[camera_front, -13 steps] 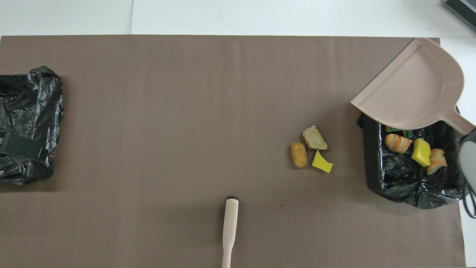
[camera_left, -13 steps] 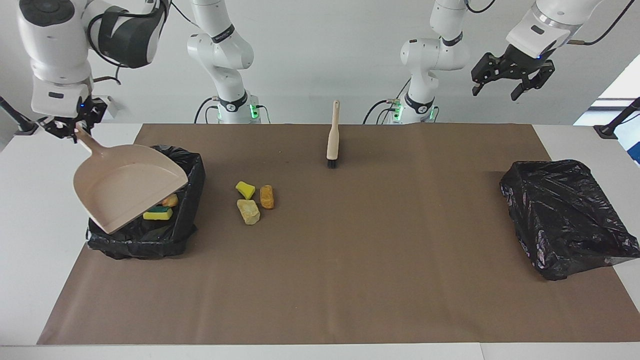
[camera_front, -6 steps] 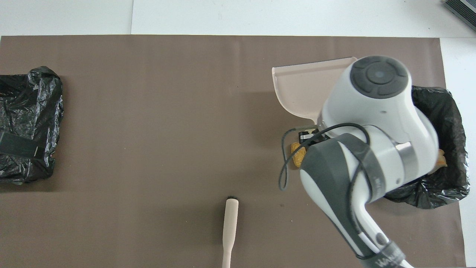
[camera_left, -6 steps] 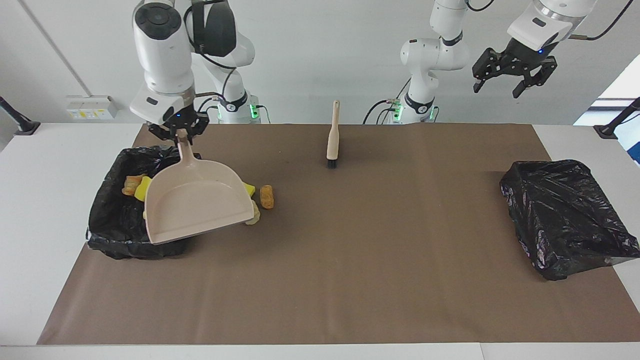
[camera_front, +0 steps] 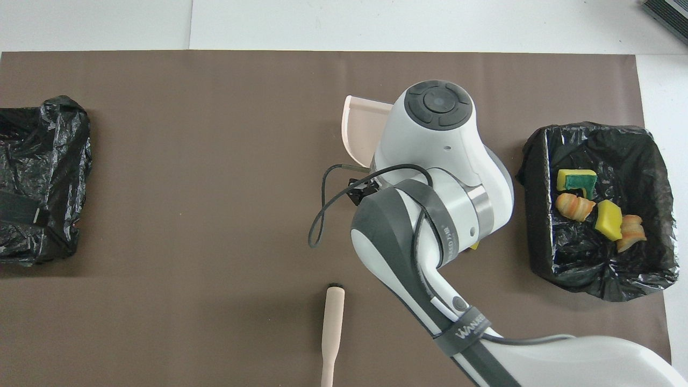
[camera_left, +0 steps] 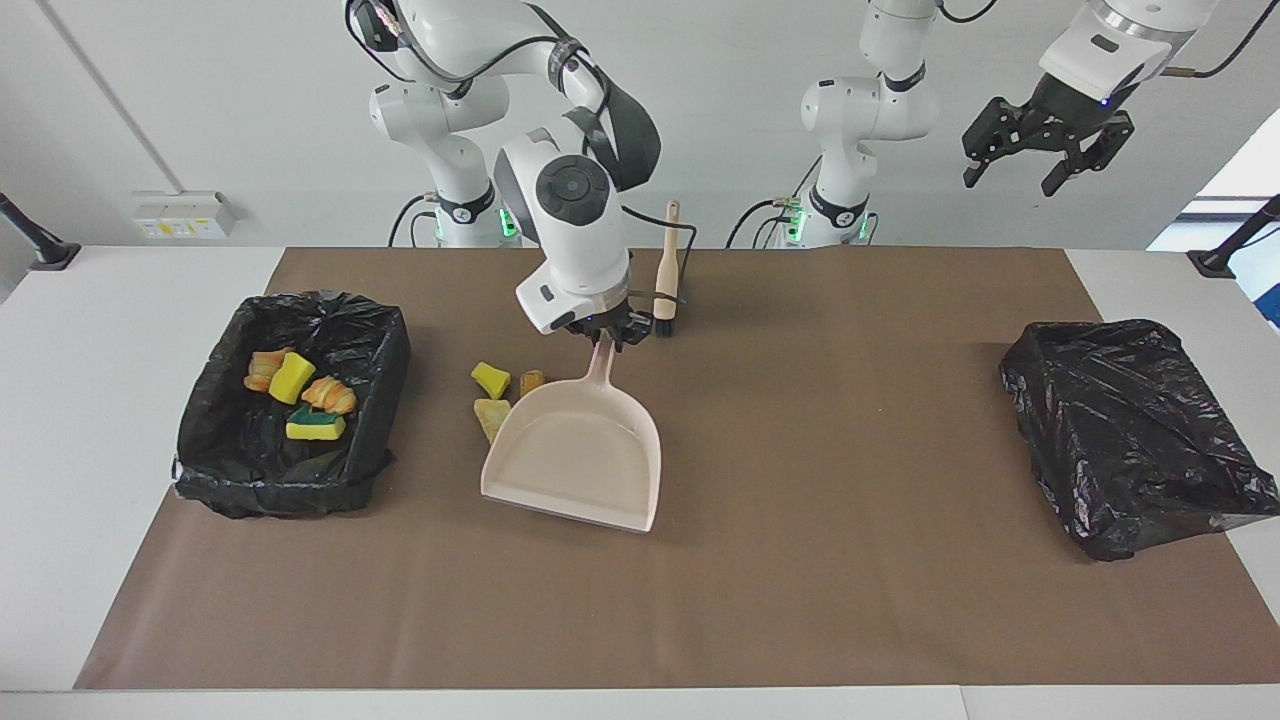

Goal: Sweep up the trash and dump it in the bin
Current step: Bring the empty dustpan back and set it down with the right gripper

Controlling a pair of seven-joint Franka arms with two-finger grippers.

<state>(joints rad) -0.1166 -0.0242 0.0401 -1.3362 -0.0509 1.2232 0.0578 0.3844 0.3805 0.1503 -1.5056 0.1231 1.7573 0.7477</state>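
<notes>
Next, I should lower the beige dustpan, which is still held up above the mat, and release it from my right gripper on the brown mat [camera_front: 325,159] beyond the beige brush, clear of the scraps.
My right gripper [camera_left: 601,340] is shut on the handle of the beige dustpan [camera_left: 575,455], which lies low over the brown mat with its open lip pointing away from the robots. Three loose trash scraps lie beside the pan, toward the right arm's end: a yellow sponge piece [camera_left: 490,379], an orange-brown chunk [camera_left: 531,380] and a tan chunk [camera_left: 491,414], the last two partly covered by the pan. The black-lined bin [camera_left: 385,345] holds several scraps [camera_front: 574,206]. In the overhead view the right arm hides most of the dustpan [camera_front: 359,129]. My left gripper [camera_left: 1050,150] waits open, high over the left arm's end.
The beige brush [camera_left: 665,270] lies on the mat nearer to the robots than the pan, bristles toward it; its handle [camera_front: 333,328] shows in the overhead view. A crumpled black bag [camera_left: 1130,430] sits at the left arm's end. The brown mat [camera_left: 800,600] covers the table.
My right arm has swung the dustpan away from over the bin, past the loose scraps, and down toward the middle of the mat. The left gripper drifted slightly.
</notes>
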